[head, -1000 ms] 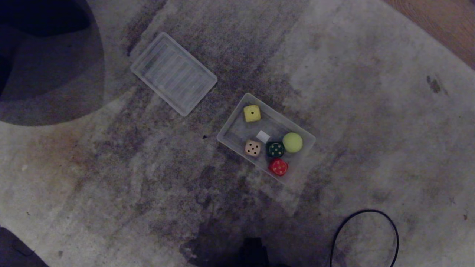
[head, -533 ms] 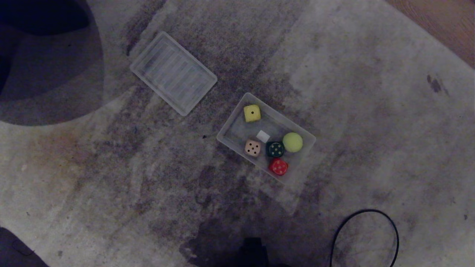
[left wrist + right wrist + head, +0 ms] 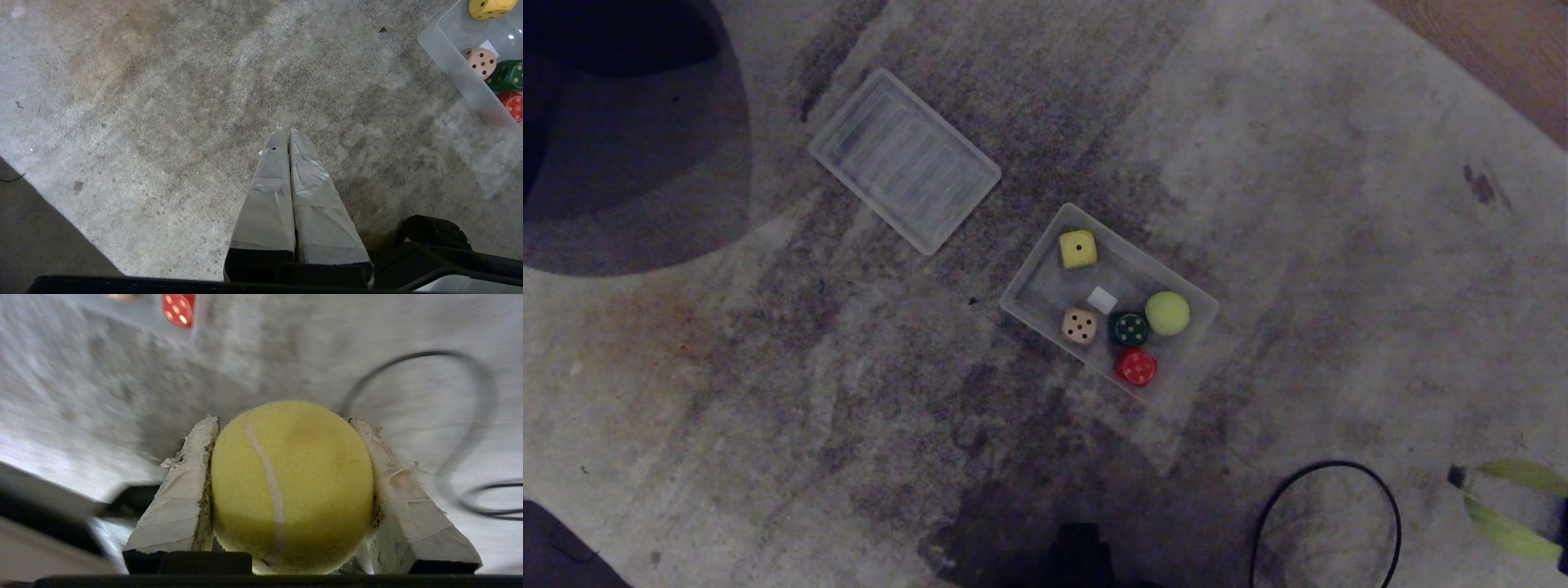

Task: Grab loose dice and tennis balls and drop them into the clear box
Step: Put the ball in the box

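Note:
My right gripper will let go of the tennis ball it holds, and the ball will then rest against the yellow die in the clear box [image 3: 1098, 279].
The clear box [image 3: 1034, 305] lies on the grey carpet, a little right of the middle in the head view. Inside it are a yellow die [image 3: 1077, 249], a beige die [image 3: 1079, 326], a dark green die [image 3: 1130, 329], a red die [image 3: 1135, 367] and one tennis ball [image 3: 1167, 314]. My right gripper [image 3: 286, 421] is shut on a second tennis ball [image 3: 292, 486]. That held ball shows as a yellow-green blur [image 3: 1507, 523] at the lower right edge of the head view, well away from the box. My left gripper [image 3: 286, 131] is shut and empty over bare carpet, left of the box [image 3: 457, 71].
A flat ribbed lid [image 3: 904, 160] lies up and left of the box. A black cable loop [image 3: 1327, 467] lies on the carpet between the held ball and the box. A dark rounded shape [image 3: 621, 122] fills the upper left. Wooden floor [image 3: 1503, 49] shows at the upper right.
My right arm has swung into the lower right of the head view with the tennis ball in its grip. The box, its contents and the lid have not moved.

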You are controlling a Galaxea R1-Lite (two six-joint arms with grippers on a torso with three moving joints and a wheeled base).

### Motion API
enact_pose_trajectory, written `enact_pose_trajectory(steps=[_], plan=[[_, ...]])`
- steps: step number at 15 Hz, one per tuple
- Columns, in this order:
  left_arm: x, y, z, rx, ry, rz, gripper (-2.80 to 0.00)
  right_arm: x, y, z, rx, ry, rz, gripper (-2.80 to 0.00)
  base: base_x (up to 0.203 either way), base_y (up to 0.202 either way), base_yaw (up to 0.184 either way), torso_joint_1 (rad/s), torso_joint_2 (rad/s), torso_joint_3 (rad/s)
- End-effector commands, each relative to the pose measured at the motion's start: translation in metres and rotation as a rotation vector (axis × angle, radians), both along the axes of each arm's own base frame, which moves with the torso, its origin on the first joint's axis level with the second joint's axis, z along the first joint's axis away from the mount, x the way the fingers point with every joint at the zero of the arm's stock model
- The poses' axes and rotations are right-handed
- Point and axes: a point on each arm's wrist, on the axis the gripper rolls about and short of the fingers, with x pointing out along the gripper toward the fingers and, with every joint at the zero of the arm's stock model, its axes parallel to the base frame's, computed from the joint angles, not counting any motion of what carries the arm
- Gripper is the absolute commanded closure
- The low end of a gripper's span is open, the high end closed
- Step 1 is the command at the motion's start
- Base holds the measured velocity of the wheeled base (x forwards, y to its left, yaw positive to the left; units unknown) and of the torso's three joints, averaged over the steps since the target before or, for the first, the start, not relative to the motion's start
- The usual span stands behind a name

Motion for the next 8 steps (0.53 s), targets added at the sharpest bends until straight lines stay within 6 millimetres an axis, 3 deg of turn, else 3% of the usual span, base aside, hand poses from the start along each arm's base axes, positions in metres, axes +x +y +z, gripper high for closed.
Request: enact_pose_trajectory(steps=[1,5,8], plan=[[0.000,0.000,0.000,-0.001,0.001,0.001,0.00,0.075,0.011,-0.023,0.062,0.166,0.010,0.00,0.000,0.000,0.000,0.000,0.00,0.000],[0.000,0.000,0.000,-0.001,0.001,0.001,0.00,0.163,0.049,-0.032,0.228,0.135,0.077,0.00,0.000,0.000,0.000,0.000,0.00,0.000],[0.000,0.000,0.000,-0.001,-0.001,0.001,0.00,0.207,0.082,-0.038,0.282,0.114,0.141,0.00,0.000,0.000,0.000,0.000,0.00,0.000]])
